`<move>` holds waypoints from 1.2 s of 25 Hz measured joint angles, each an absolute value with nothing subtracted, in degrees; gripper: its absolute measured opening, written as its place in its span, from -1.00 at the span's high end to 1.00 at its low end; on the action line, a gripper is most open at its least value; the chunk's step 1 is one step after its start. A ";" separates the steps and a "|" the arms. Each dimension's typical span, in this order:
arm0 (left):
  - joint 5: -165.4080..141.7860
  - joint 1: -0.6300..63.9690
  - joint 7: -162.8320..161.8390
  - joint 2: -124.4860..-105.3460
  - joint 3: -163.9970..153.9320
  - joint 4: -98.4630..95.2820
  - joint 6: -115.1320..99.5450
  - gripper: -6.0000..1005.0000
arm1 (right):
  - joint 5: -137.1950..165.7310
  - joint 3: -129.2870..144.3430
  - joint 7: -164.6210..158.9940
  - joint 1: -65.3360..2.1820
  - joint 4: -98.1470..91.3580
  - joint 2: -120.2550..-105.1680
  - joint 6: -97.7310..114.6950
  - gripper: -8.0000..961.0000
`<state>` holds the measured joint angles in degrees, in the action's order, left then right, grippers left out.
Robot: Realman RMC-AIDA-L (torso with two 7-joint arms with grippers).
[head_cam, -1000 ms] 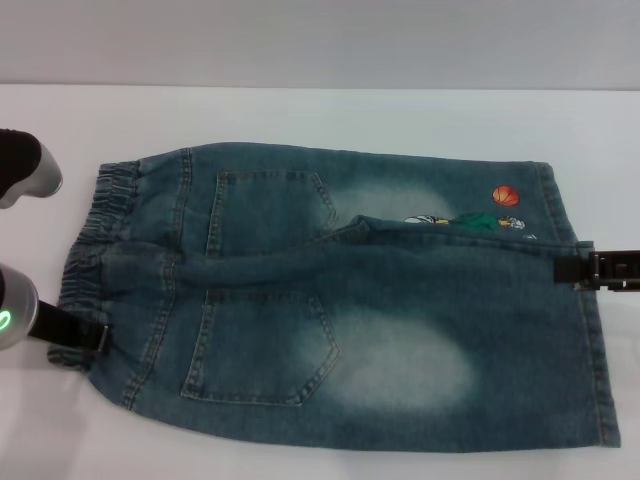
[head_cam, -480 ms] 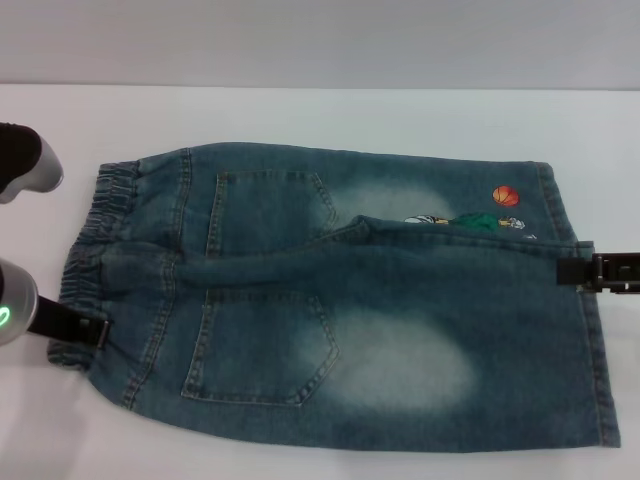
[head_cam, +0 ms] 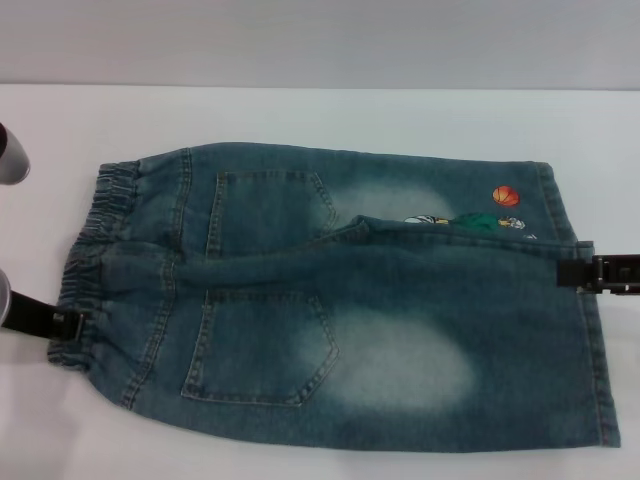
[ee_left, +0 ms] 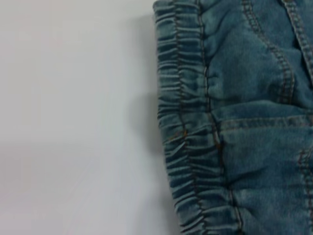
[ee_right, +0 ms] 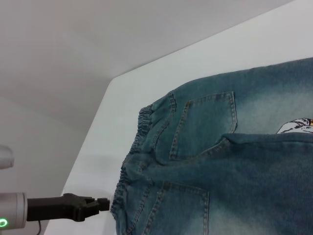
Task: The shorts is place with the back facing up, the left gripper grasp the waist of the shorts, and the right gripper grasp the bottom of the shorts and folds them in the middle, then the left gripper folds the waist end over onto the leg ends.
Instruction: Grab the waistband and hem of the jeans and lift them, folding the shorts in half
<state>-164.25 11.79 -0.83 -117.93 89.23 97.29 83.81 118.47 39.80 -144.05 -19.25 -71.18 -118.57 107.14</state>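
The tip of my left gripper touches only the outer edge of the waist, so that gripper should open, reach farther in and grab the puckered waistband (head_cam: 95,342).
The blue denim shorts (head_cam: 340,300) lie back up on the white table (head_cam: 300,115), spread out flat, with the puckered waist (head_cam: 95,240) at the left and the leg hems at the right. An orange basketball print (head_cam: 506,196) shows near the far hem. My left gripper (head_cam: 68,325) sits low at the table's left edge, its tip at the outer edge of the waist (ee_right: 132,161); in the right wrist view the left gripper (ee_right: 103,203) looks just off the band. My right gripper (head_cam: 568,272) reaches in from the right, open over the bottom hem.
Bare white table surrounds the shorts, with a wide strip behind them up to the grey wall (head_cam: 320,40). A silver and black part of the left arm (head_cam: 10,155) shows at the left border. The left wrist view shows the waistband (ee_left: 188,137) beside bare table.
My left arm has drawn back to the left, so its tip went from lying over the waistband to sitting at its outer edge. The right gripper and the shorts have stayed put.
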 joint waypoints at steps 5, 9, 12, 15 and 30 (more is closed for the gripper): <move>-164.37 11.67 -0.87 -117.86 89.34 96.92 84.21 0.84 | 118.47 39.89 -144.05 -19.55 -70.83 -118.55 107.07 -0.21; -164.37 12.16 -0.72 -117.93 89.05 95.78 84.50 0.60 | 118.47 40.17 -144.05 -19.64 -70.75 -118.50 106.76 -0.21; -164.16 12.24 -0.58 -117.95 89.02 95.67 84.57 0.27 | 118.48 40.20 -143.98 -19.71 -70.75 -118.48 106.65 -0.20; -164.05 12.36 -0.58 -117.95 89.01 95.48 84.58 -0.07 | 118.48 40.21 -143.95 -19.78 -70.75 -118.48 106.66 -0.20; -164.34 15.37 -0.62 -117.95 89.30 89.87 83.06 -0.63 | 118.75 40.25 -143.70 -20.11 -70.57 -118.47 106.86 -0.19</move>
